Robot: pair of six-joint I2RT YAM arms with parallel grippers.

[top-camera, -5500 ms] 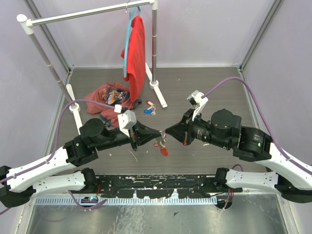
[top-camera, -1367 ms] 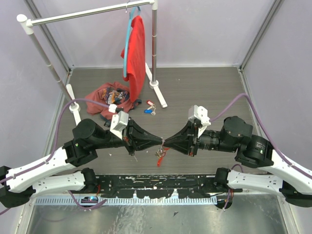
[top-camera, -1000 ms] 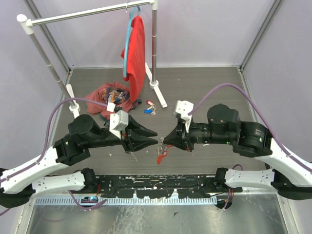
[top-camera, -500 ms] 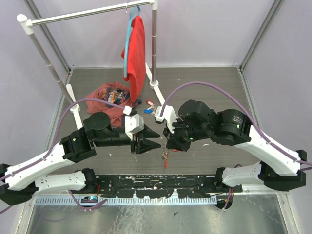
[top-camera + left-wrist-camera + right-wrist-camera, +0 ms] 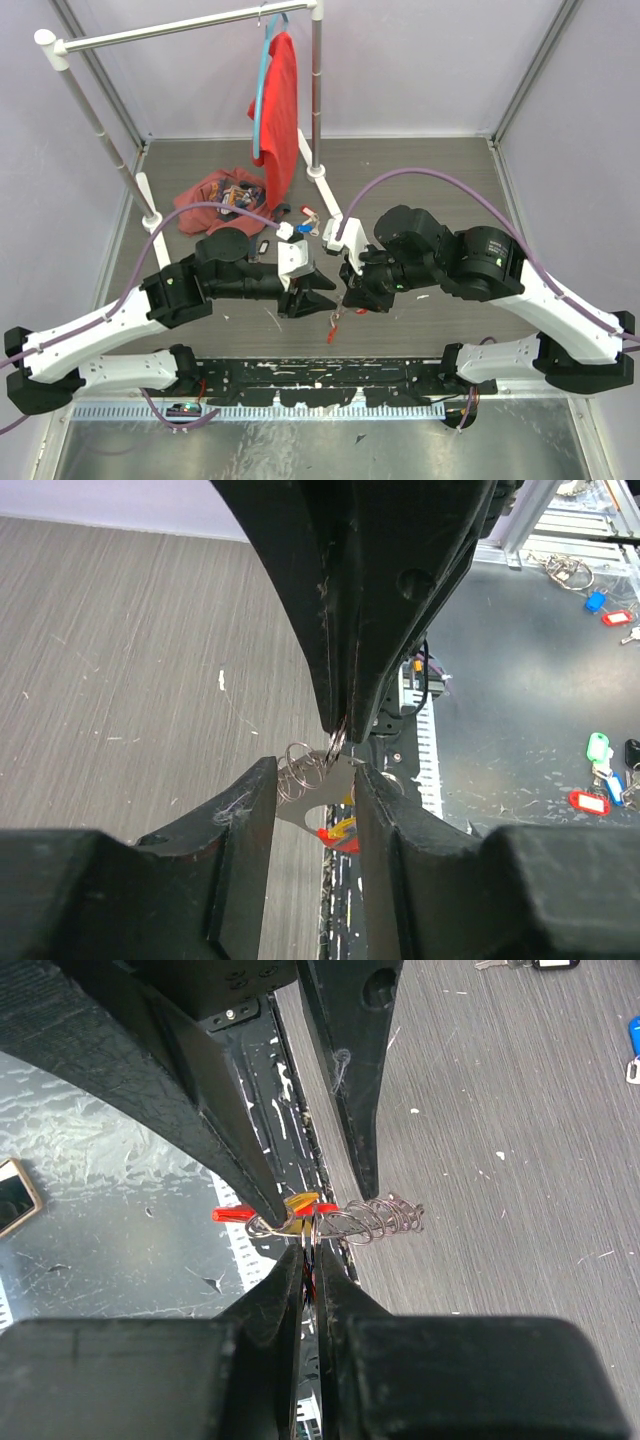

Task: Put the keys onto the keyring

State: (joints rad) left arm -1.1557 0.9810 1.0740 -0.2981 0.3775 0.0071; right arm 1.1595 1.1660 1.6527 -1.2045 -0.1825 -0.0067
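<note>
The keyring hangs only from the fingers of my right gripper, so my left gripper will close on the ring wire [image 5: 305, 770] before my right gripper opens and backs away.
The keyring [image 5: 333, 318] hangs between the two gripper tips above the table's near edge, its red tag [image 5: 332, 337] dangling. My right gripper [image 5: 350, 298] is shut on the ring wire [image 5: 385, 1218], as the right wrist view [image 5: 313, 1245] shows; the red tag [image 5: 232, 1214] and yellow tag [image 5: 303, 1201] lie just beyond its tips. My left gripper [image 5: 318, 292] faces it, jaws apart. In the left wrist view [image 5: 315, 770] a flat silver key [image 5: 339, 784] and coiled rings [image 5: 304, 769] sit between its fingers [image 5: 245, 820]. The right gripper [image 5: 335, 735] pinches the rings from above.
Loose keys with blue and red tags [image 5: 308, 222] lie behind the grippers. A red cloth heap [image 5: 222, 195] lies at the back left. A clothes rack [image 5: 318, 90] holds a red shirt [image 5: 280, 100] on a blue hanger. More tagged keys [image 5: 600, 760] lie on the metal plate.
My left gripper went from shut to open and moved right. My right arm swung left and turned, keeping hold of the keyring, which now hangs lower.
</note>
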